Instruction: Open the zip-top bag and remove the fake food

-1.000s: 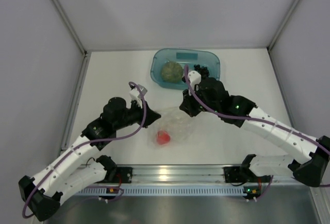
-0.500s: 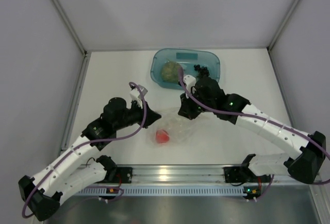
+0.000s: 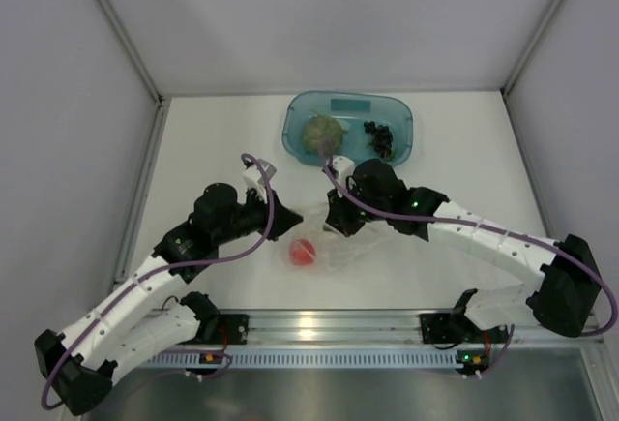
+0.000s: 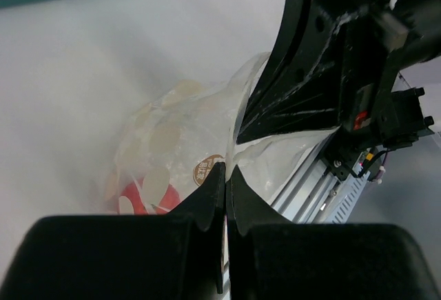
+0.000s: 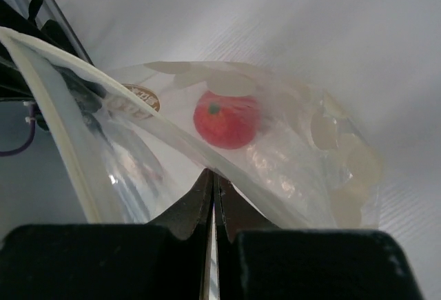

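Note:
The robot's right gripper is shut at the bag's opening, short of the red round fruit (image 5: 227,120), so it should open and reach through the bag's opening toward the fruit.
The clear zip-top bag (image 3: 324,242) lies on the table between my arms, with the red round fruit (image 3: 305,253) inside it. My left gripper (image 3: 281,225) is shut on the bag's left edge (image 4: 227,155). My right gripper (image 3: 336,226) is shut, its tips in the bag's open mouth (image 5: 172,141), and the fruit (image 5: 226,118) shows just beyond them. The olive-green leafy ball (image 3: 323,135) and the dark grape bunch (image 3: 379,136) lie in the teal tray (image 3: 401,114) at the back.
The right arm's black wrist (image 4: 331,72) fills the upper right of the left wrist view, close to my left fingers. The metal rail (image 3: 319,329) runs along the near edge. Grey walls enclose the table on three sides.
My right gripper has moved left and toward me, away from the tray, and now reaches into the bag's mouth. The grape bunch now shows uncovered in the tray. The left arm has stayed put.

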Robot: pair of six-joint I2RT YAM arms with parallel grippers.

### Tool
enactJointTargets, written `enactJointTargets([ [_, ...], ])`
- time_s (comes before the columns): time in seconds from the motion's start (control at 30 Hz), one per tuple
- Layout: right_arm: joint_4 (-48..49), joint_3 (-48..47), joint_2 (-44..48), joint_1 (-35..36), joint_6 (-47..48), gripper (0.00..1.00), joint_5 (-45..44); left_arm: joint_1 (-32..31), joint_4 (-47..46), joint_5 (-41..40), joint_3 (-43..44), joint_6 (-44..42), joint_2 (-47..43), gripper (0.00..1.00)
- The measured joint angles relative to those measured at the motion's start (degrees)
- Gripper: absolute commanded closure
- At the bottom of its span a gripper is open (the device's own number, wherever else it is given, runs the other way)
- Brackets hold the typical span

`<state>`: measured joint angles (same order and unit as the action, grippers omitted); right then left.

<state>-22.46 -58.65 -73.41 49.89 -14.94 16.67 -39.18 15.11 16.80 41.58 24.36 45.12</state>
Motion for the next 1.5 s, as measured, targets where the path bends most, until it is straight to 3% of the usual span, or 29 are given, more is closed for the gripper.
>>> enactJointTargets([
  [0.33,12.8,4.5,-5.3,10.7,-6.0,1.0,-13.6,0.0,0.0,-2.8,-1.6,2.8,-1.8,1.0],
  [0.63,22.6,6.5,-13.1,15.5,-14.1,1.0,-24.5,-0.1,0.0,-4.3,-5.4,5.3,-4.4,1.0],
  [0.87,24.9,6.1,-19.9,16.9,-15.9,0.97,-25.1,0.0,2.3,-6.5,-6.3,7.0,-6.0,1.0],
  [1.13,28.0,5.8,-22.2,17.0,-16.1,0.8,-23.4,0.0,4.7,-8.6,-6.3,8.8,-6.2,1.0],
  [1.5,31.0,5.8,-24.0,16.7,-18.4,0.67,-20.9,0.3,5.8,-9.0,-7.7,9.5,-8.6,1.0],
])
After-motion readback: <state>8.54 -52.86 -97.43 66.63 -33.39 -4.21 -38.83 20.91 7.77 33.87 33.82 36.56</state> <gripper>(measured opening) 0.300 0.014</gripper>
